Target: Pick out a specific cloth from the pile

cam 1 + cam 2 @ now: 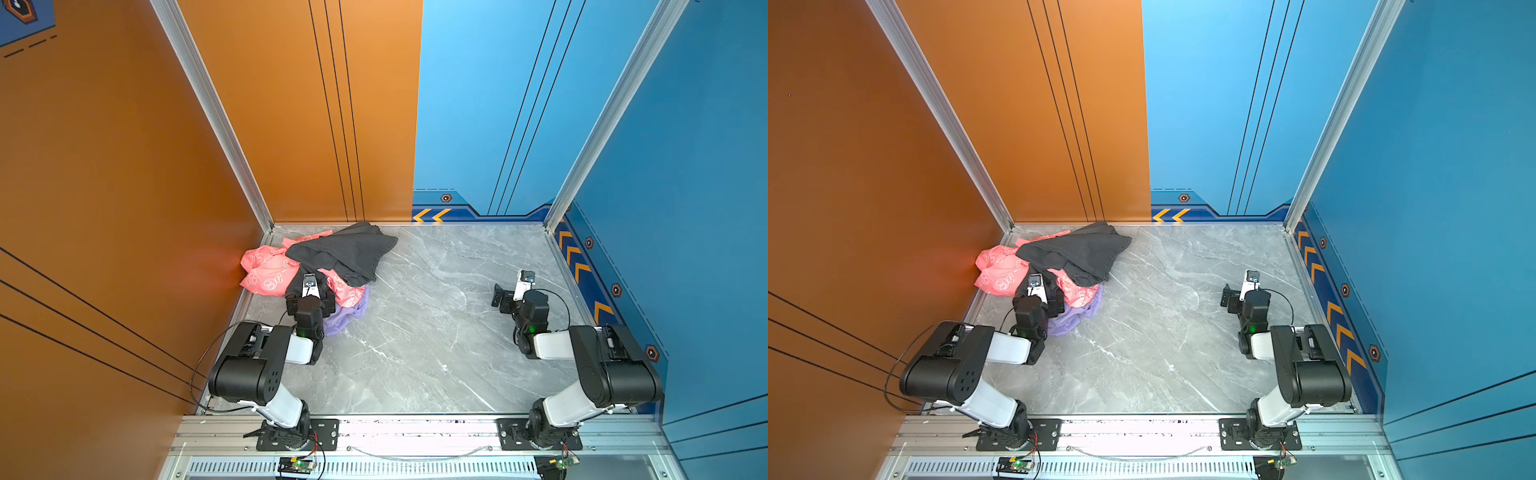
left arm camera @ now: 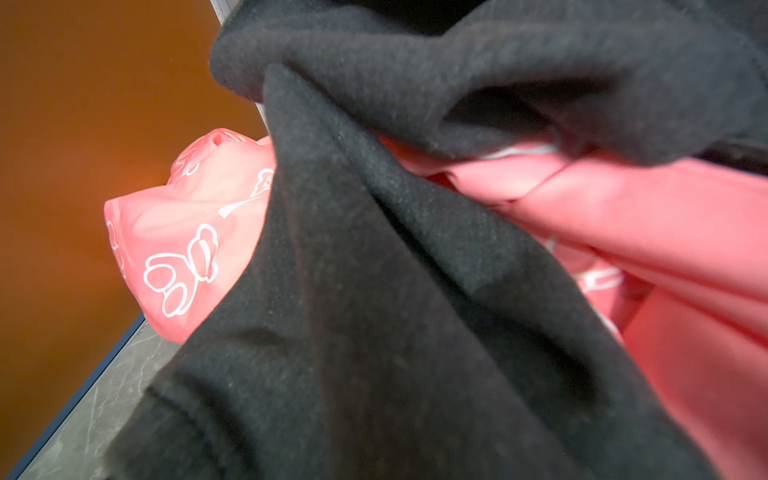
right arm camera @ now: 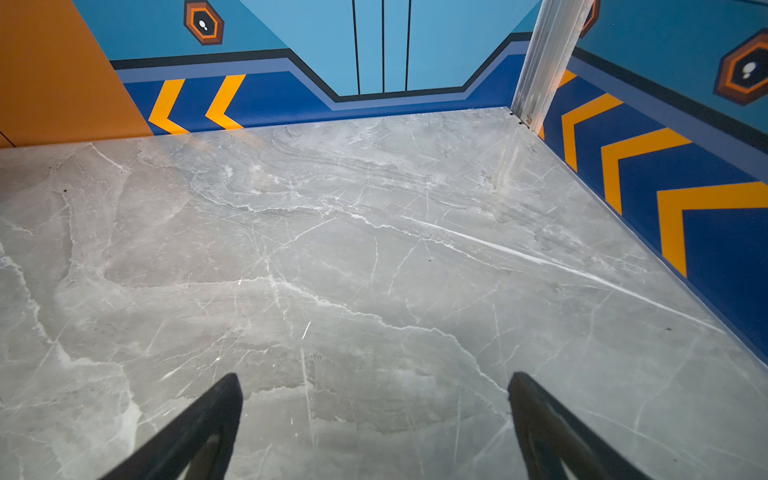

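Observation:
Next, my left gripper moves to the lavender cloth and closes on its uncovered part [image 1: 354, 311], next to the near edge of the coral-pink printed cloth.
The pile sits at the table's far left corner: a dark grey cloth [image 1: 345, 249] draped over a coral-pink printed cloth [image 1: 266, 270]. The lavender cloth [image 1: 349, 313] [image 1: 1077, 313] pokes out from under the pile's near edge. My left gripper [image 1: 311, 296] [image 1: 1038, 297] is pushed into the pile's near side, just left of the lavender cloth, with its jaws spread wide. In the left wrist view dark grey cloth [image 2: 374, 332] and pink cloth [image 2: 187, 232] show, with the orange wall at the left and a strip of grey marble table at the bottom left; the fingers are hidden. My right gripper [image 1: 500, 297] [image 3: 374, 380] stands open over bare table, holding nothing.
The grey marble table [image 1: 436, 332] is boxed in by an orange wall [image 1: 124, 208] on the left, a half-orange, half-blue wall at the back and a blue wall on the right. An aluminium rail [image 1: 415, 432] runs along the front edge.

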### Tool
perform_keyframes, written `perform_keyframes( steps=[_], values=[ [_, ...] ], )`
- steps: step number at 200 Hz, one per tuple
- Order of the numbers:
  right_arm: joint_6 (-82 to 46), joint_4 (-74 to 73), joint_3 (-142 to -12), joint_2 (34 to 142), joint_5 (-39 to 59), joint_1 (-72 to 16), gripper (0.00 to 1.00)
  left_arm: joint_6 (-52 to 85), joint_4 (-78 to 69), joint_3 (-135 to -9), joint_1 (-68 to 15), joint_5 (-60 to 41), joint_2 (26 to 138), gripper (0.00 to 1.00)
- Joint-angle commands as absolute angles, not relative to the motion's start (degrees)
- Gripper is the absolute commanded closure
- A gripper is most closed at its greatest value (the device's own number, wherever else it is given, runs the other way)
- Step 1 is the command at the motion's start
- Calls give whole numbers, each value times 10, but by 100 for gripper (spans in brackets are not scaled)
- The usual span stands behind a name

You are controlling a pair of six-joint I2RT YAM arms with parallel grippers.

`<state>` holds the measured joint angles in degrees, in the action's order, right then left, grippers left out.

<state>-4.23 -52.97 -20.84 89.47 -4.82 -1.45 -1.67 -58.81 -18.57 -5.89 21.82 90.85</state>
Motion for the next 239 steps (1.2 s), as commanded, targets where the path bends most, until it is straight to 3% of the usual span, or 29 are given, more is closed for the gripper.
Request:
perform_keyframes(
  steps=[1, 56, 99, 130, 182, 239],
  values=[
    [-34, -519, -215, 886, -62, -14, 0, -6, -581, -200, -51, 211, 904, 2],
    [-39, -519, -214, 880, -61, -11, 0, 6, -568, -202, -39, 200, 899, 2],
    [-47, -358, -219, 716, -94, -28, 0, -57, -534, -183, -108, 286, 786, 2],
    [-66, -242, -237, 605, -93, -51, 0, -25, -311, -234, -154, 325, 659, 2],
    [-100, -84, -318, 527, -70, -117, 0, 195, 137, -386, -170, 306, 552, 1],
    [-101, 23, -395, 519, -55, -193, 0, 324, 269, -378, -142, 164, 520, 2]
  ],
)
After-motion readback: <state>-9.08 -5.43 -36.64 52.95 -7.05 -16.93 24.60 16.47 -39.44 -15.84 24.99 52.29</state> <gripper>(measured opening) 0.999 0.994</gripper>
